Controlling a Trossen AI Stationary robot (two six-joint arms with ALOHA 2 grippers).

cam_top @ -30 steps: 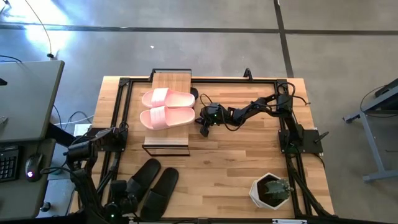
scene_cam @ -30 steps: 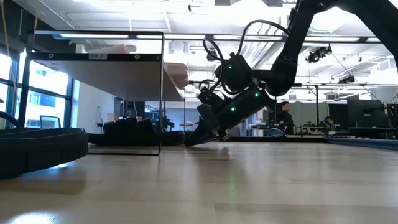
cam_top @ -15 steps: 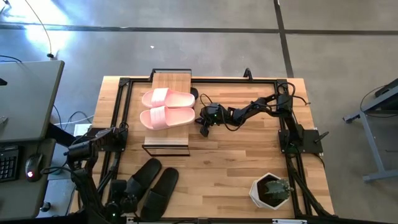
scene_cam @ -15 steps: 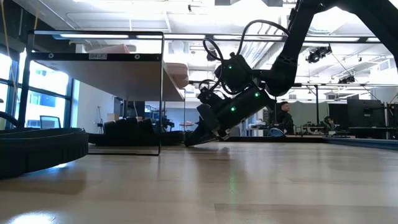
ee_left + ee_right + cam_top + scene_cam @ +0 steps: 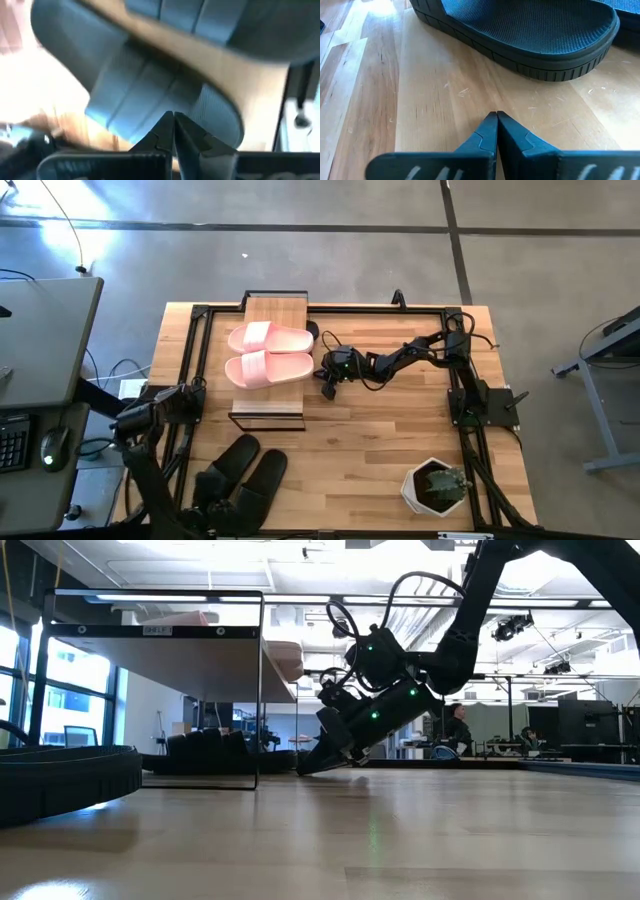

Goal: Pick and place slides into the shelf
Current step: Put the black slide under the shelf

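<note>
My left gripper needs to open its fingers, which are shut and empty over the black slide's strap, and pinch the strap's front edge (image 5: 199, 97) near the toe end of the slide.
Two pale pink slides (image 5: 268, 355) lie side by side on the shelf's (image 5: 275, 310) wooden top plank. Two black slides (image 5: 245, 472) lie on the table at the near left. My left gripper (image 5: 215, 508) is shut above them, pointing steeply down; in its wrist view the closed tips (image 5: 173, 117) stand over one black slide (image 5: 165, 85). My right gripper (image 5: 327, 390) is shut and low over the table, right of the shelf. It slants down (image 5: 305, 768) and faces another black slide (image 5: 530, 35) that lies flat on the wood. My left gripper has nothing showing between its shut fingers. I cannot tell whether its tips touch the black slide below them.
A potted plant in a white pot (image 5: 437, 485) stands at the near right. Black frame rails (image 5: 190, 380) run along the table's edges. A desk with a keyboard stands beyond the left edge. People (image 5: 457, 730) show far off in the room.
My left arm has shifted a little toward the table's right over the black slides and lifted slightly. The slides and my right arm have kept their places.
</note>
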